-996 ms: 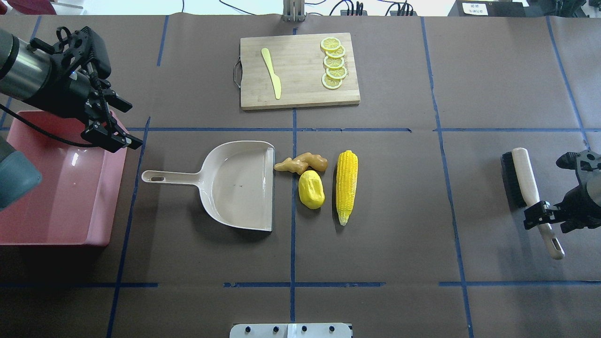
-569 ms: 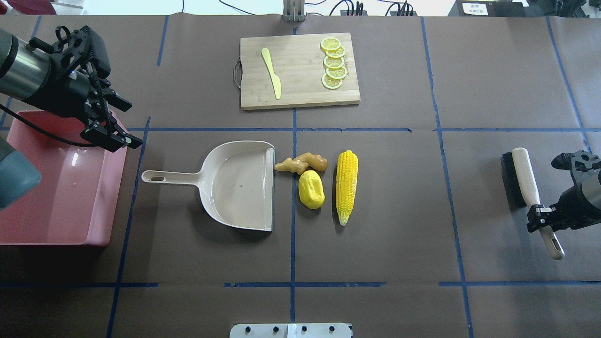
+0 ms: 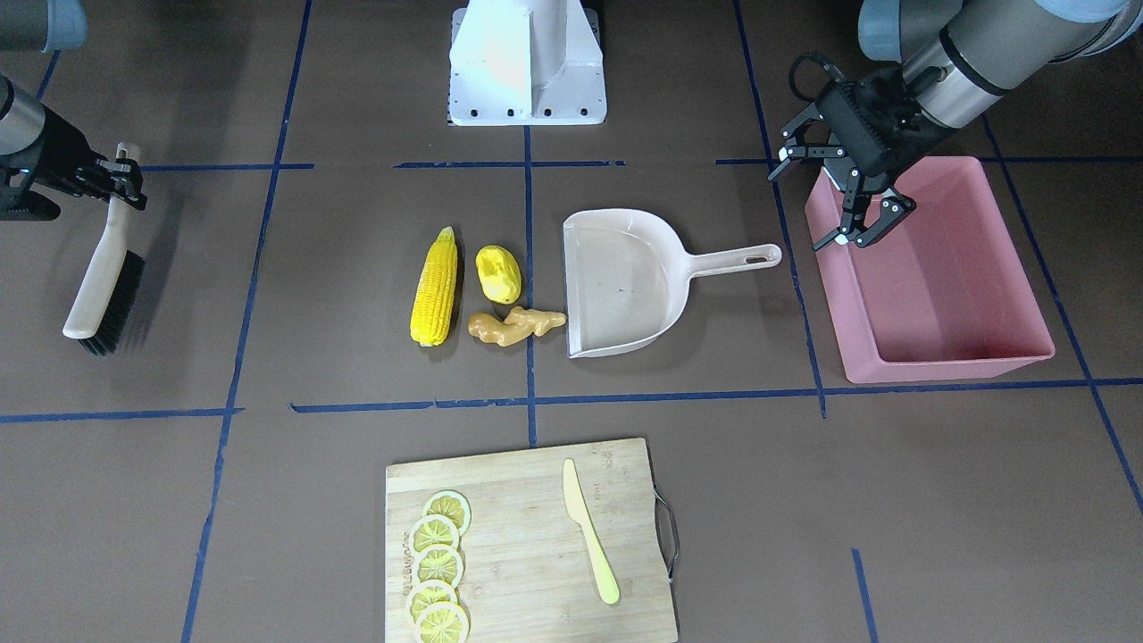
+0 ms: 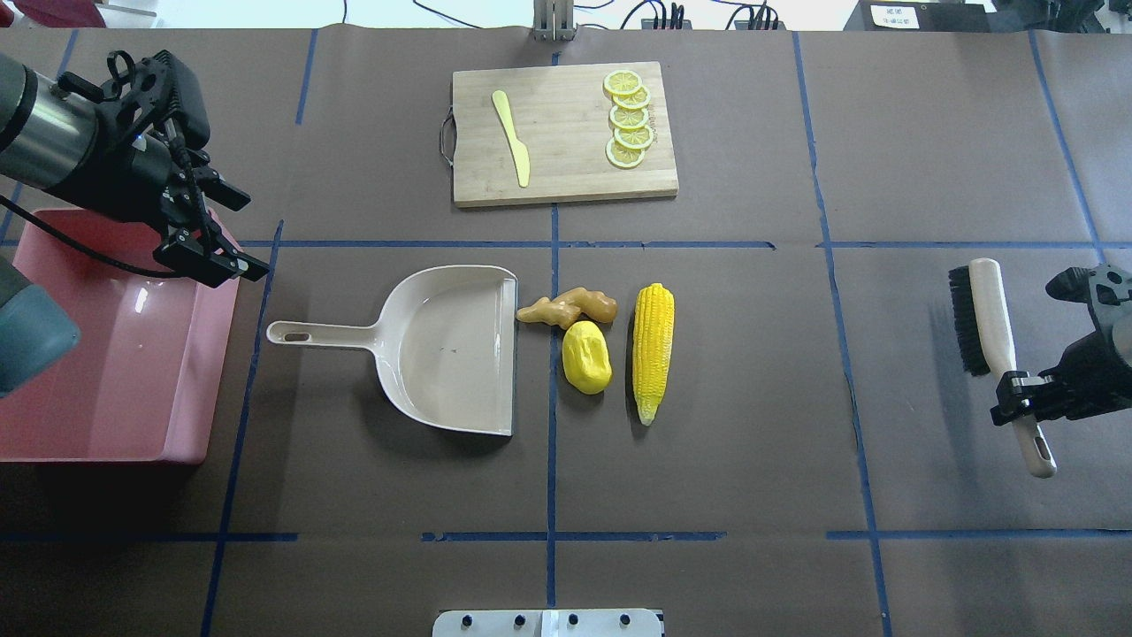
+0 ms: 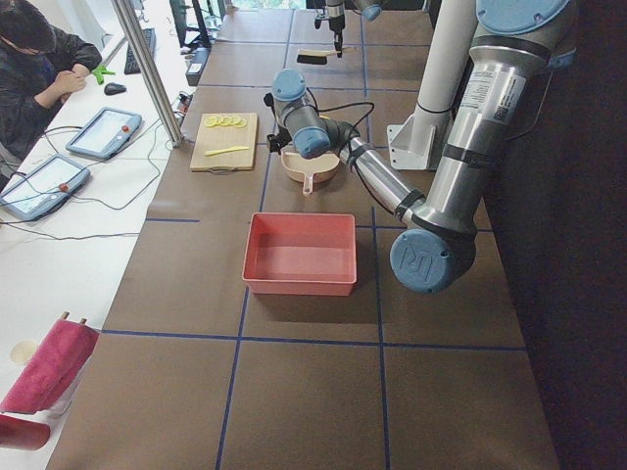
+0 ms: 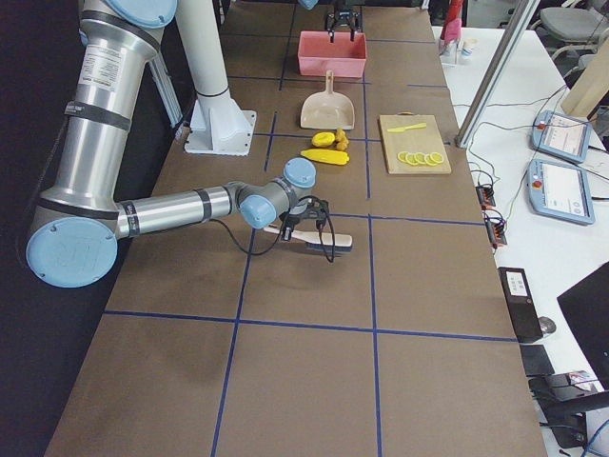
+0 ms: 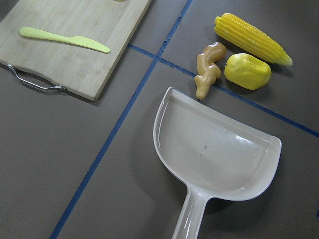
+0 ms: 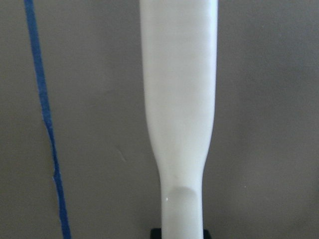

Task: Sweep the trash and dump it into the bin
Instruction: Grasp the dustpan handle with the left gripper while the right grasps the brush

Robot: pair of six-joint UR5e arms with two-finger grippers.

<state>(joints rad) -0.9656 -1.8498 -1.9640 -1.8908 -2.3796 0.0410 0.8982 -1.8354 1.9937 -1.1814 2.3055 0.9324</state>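
The beige dustpan should stay steady while the brush sweeps. So my left gripper should close on the middle of the dustpan's handle (image 3: 746, 259) (image 7: 186, 229).
The corn cob (image 4: 653, 349), the yellow oval fruit (image 4: 586, 356) and the tan ginger root (image 4: 566, 309) lie together at the table's middle, just right of the open mouth of the beige dustpan (image 4: 451, 345). The pink bin (image 4: 106, 416) stands at the left. My left gripper (image 4: 252, 237) is open and empty above the bin's far right corner. Its wrist view shows the dustpan (image 7: 214, 149), ginger (image 7: 208, 67), fruit (image 7: 247, 71) and corn (image 7: 251, 37). My right gripper (image 4: 1017, 402) is shut on the white handle of the black-bristled brush (image 4: 990, 327) at the far right. The handle (image 8: 178, 99) fills the right wrist view.
A wooden cutting board (image 4: 564, 168) lies at the far middle with lemon slices (image 4: 628, 119) and a pale yellow knife (image 4: 513, 137) on it. Blue tape lines cross the brown table cover. A person (image 5: 39, 69) sits at a side desk.
My right gripper has closed on the brush handle, and the brush has shifted a little farther from the robot. The left arm, the dustpan and the toy foods have not moved.
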